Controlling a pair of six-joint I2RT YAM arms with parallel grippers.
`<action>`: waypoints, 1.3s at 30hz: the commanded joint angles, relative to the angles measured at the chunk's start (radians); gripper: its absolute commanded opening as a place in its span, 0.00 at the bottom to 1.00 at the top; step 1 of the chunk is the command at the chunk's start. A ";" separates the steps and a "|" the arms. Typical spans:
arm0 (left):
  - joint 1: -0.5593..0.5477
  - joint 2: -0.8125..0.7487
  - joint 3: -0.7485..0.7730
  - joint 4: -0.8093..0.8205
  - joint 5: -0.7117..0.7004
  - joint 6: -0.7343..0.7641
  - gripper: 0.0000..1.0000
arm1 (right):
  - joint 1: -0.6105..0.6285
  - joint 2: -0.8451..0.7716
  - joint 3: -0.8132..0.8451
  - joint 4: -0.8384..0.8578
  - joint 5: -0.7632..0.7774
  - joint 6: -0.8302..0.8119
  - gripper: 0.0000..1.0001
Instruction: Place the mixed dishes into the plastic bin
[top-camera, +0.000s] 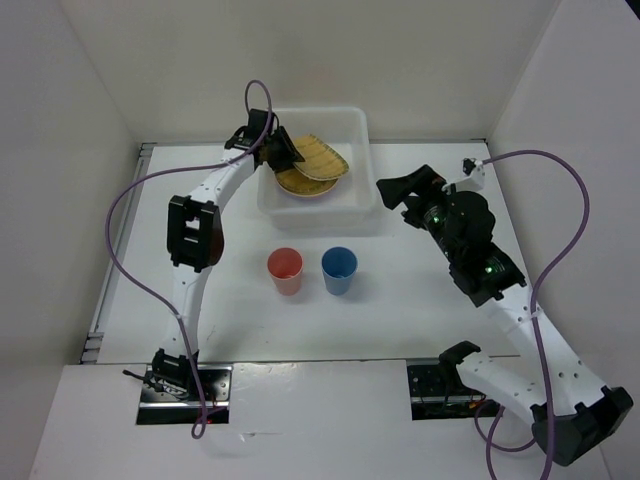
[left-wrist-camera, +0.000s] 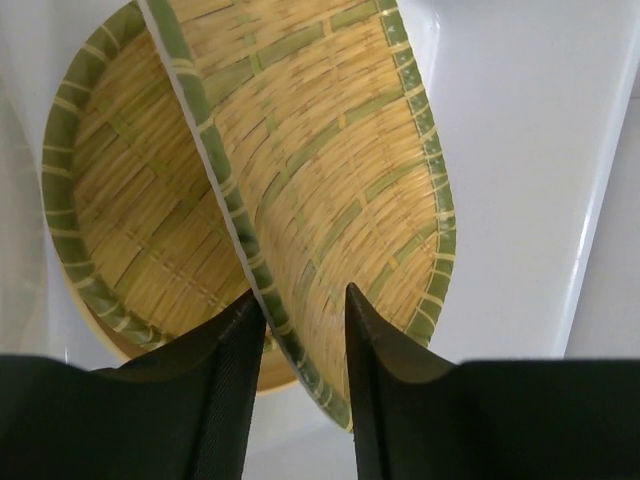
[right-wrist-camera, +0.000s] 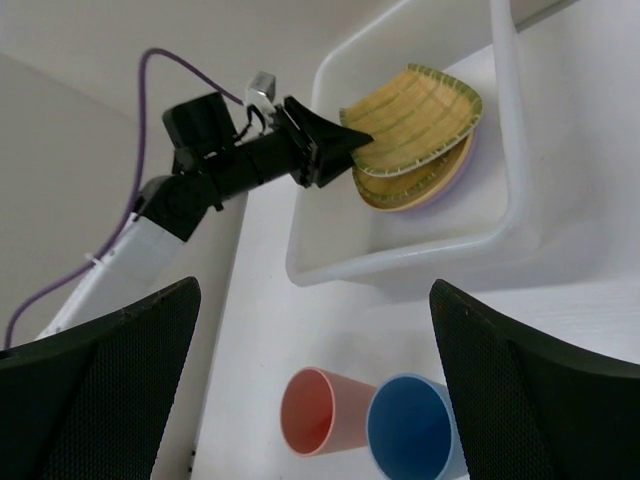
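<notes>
Next, the blue cup's rim (top-camera: 356, 262) (right-wrist-camera: 451, 432), on the side facing away from the red cup, is the spot my right gripper will go to and close on.
The plastic bin (top-camera: 352, 120) stands at the back centre. In it lie the lilac plate (right-wrist-camera: 458, 176), the orange-yellow plate (right-wrist-camera: 395, 198) and the round woven tray (left-wrist-camera: 120, 190), stacked. My left gripper (top-camera: 284, 150) is over the bin's left side, partly open and opening around the rim of the squarish woven tray (left-wrist-camera: 330, 150). The tray is tilted over the stack, and the rim runs between my fingers (left-wrist-camera: 240, 345). The red cup (top-camera: 285, 270) and the blue cup (top-camera: 339, 269) stand upright side by side in front of the bin. My right gripper (top-camera: 392, 195) is open and empty by the bin's right front corner.
The bin's front wall (right-wrist-camera: 400, 262) lies between the cups and the stacked dishes. White walls close the table at the back and on both sides. A purple cable arcs above the left wrist (top-camera: 258, 95).
</notes>
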 joint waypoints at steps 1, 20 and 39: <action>-0.005 0.007 0.061 0.002 -0.002 0.015 0.47 | -0.007 0.012 -0.015 -0.031 -0.004 -0.030 1.00; 0.043 -0.048 0.196 -0.077 0.074 0.005 0.70 | -0.007 0.167 -0.034 -0.131 -0.142 -0.149 0.94; 0.086 -0.396 0.339 -0.204 0.262 0.113 0.77 | 0.222 0.473 0.069 -0.321 0.014 -0.171 0.77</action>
